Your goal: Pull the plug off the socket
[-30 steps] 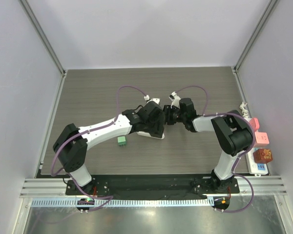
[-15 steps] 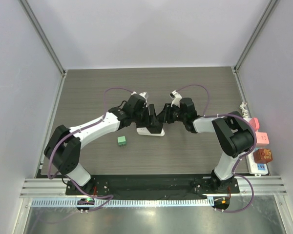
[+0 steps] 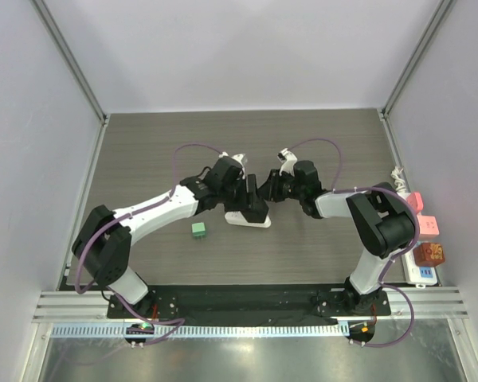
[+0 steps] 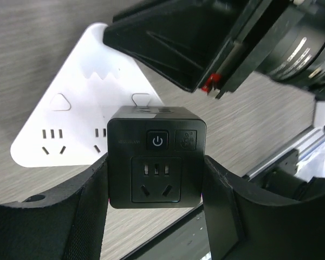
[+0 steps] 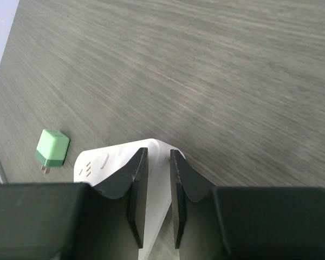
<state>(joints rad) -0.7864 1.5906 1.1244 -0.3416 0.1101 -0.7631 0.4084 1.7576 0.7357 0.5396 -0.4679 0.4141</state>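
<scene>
The socket's far corner is all that my right gripper pinches, so it should open and take the socket's edge (image 4: 147,85) deeper and closer to the plug before my left gripper pulls.
A white triangular socket (image 3: 259,220) is held up, tilted, over the table's middle. On it stands the plug (image 4: 157,157), a black cube with a power button. My left gripper (image 4: 156,181) is shut on the plug, one finger on each side of it. Whether the plug's pins still sit in the socket (image 4: 70,124) is hidden. My right gripper (image 5: 153,195) reaches in from the right, its fingers shut on the thin edge of the socket (image 5: 97,160). From above, the left gripper (image 3: 251,204) and the right gripper (image 3: 266,191) meet over the socket.
A small green charger (image 3: 198,230) lies on the table left of the socket, also visible in the right wrist view as the green charger (image 5: 52,147). A power strip with pink and orange plugs (image 3: 425,243) sits beyond the table's right edge.
My right gripper's fingers have closed on the socket's edge. The left arm has swung its elbow left and settled, still holding the plug.
</scene>
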